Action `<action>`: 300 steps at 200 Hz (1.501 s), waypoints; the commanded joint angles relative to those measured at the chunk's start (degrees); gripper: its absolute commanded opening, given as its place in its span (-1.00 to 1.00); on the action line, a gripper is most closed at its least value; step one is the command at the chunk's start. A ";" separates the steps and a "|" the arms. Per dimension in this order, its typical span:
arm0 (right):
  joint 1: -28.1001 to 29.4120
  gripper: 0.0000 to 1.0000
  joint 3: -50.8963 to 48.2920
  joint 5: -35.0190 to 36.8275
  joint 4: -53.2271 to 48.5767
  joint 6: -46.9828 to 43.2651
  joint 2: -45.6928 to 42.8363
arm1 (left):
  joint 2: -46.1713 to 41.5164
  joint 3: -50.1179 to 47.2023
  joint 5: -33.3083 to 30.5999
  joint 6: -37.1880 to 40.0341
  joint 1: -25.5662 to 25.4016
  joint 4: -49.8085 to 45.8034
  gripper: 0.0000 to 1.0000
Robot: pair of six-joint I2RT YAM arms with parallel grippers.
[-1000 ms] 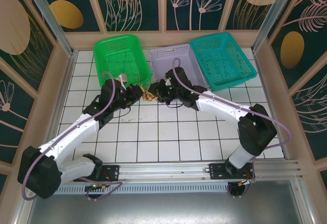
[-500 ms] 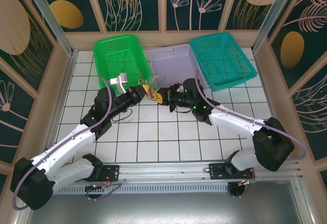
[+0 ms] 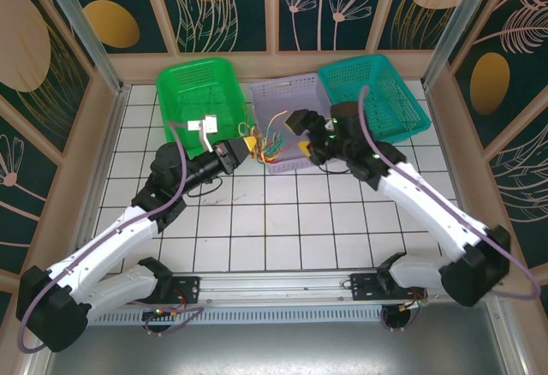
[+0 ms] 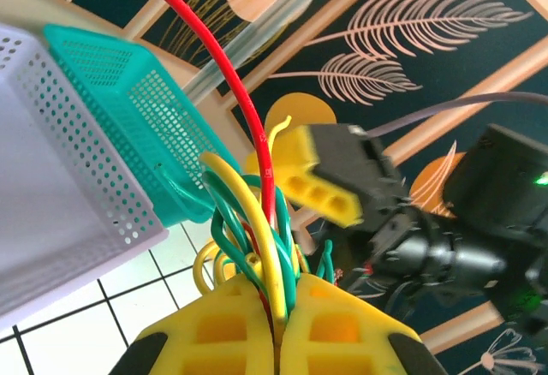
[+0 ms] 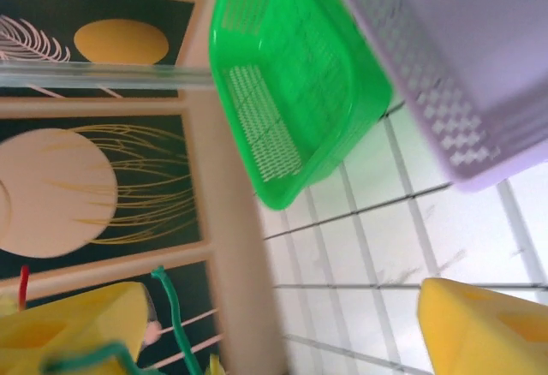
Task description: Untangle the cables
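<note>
The left gripper is pinching the green, yellow and red cables together, so next the right gripper grabs the cable bunch's loose side [image 3: 275,144] before the left gripper opens.
In the top view my left gripper [image 3: 243,146] is shut on the bunch of cables [image 3: 271,138], which fans out over the front of the lilac basket [image 3: 282,97]. The left wrist view shows green, yellow and red cables [image 4: 257,212] pinched between its yellow fingers [image 4: 214,332], with one red wire [image 4: 231,75] sticking straight up. My right gripper [image 3: 301,133] stands just right of the bunch with its jaws wide apart. In the right wrist view its fingers [image 5: 488,324] are far apart, and a loose green wire end [image 5: 167,306] shows beside the left one.
A green basket [image 3: 205,92], the lilac basket and a teal basket [image 3: 372,101] stand in a row at the back of the white tiled table [image 3: 274,221]. Wooden-framed walls close in the sides and back.
Both grippers were together at the bunch on the tiles. The left one has lifted the bunch, and the right one has drawn back to the right and up with its jaws apart.
</note>
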 commanded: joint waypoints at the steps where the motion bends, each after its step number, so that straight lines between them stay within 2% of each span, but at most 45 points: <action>1: -1.30 0.73 1.08 5.30 -11.22 -5.77 -5.60 | -0.29 1.17 2.23 5.61 -0.39 3.31 -1.00; 20: 1.40 0.78 -0.87 1.06 -7.68 7.86 -6.42 | 0.97 1.16 1.61 8.25 -0.37 4.70 -1.00; 41: 6.92 0.82 -0.63 2.51 -3.99 16.79 -4.58 | 3.23 0.97 0.66 9.44 -0.40 7.50 -1.00; 73: 8.01 0.84 2.07 0.90 -1.98 20.15 0.05 | 6.27 1.98 0.30 10.63 -0.39 9.90 -1.00; 98: 8.22 0.84 0.99 -1.38 -0.14 27.51 1.94 | 7.62 2.23 0.76 10.67 -0.53 11.23 -1.00; 108: 8.55 0.84 -0.77 -1.40 3.85 30.02 2.31 | 7.91 2.31 0.81 10.71 -0.76 11.68 -1.00; 148: 8.66 0.84 1.31 -0.38 7.00 31.72 6.42 | 8.38 1.97 0.17 10.62 -2.74 12.21 -1.00; 161: 8.64 0.78 1.65 -0.80 5.88 33.07 7.48 | 8.29 1.96 -0.56 10.69 -3.42 12.32 -1.00; 182: 8.48 0.57 -1.05 -0.71 5.67 38.32 7.28 | 7.70 2.13 -1.92 10.91 -4.27 12.66 -1.00; 209: 8.48 0.53 -5.62 0.18 10.44 45.02 5.80 | 6.90 2.17 -3.05 11.32 -5.35 13.05 -1.00; 218: 8.39 0.47 -6.01 0.36 11.31 46.29 5.67 | 6.67 1.89 -3.55 11.42 -5.63 12.99 -1.00; 240: 8.31 0.02 -6.67 -0.80 14.14 49.60 6.23 | 6.14 0.69 -4.62 11.22 -6.44 13.83 -1.00; 265: 8.31 -0.43 -7.02 -0.66 12.74 51.09 5.95 | 5.79 0.08 -5.70 11.17 -7.18 14.81 -1.00; 283: 7.98 -0.99 -9.79 0.70 13.28 53.50 3.71 | 5.11 0.03 -6.93 11.08 -7.86 15.22 -1.00; 300: 6.90 -1.00 -12.60 3.30 14.04 54.06 1.18 | 4.14 -0.26 -8.07 10.44 -8.92 15.55 -1.00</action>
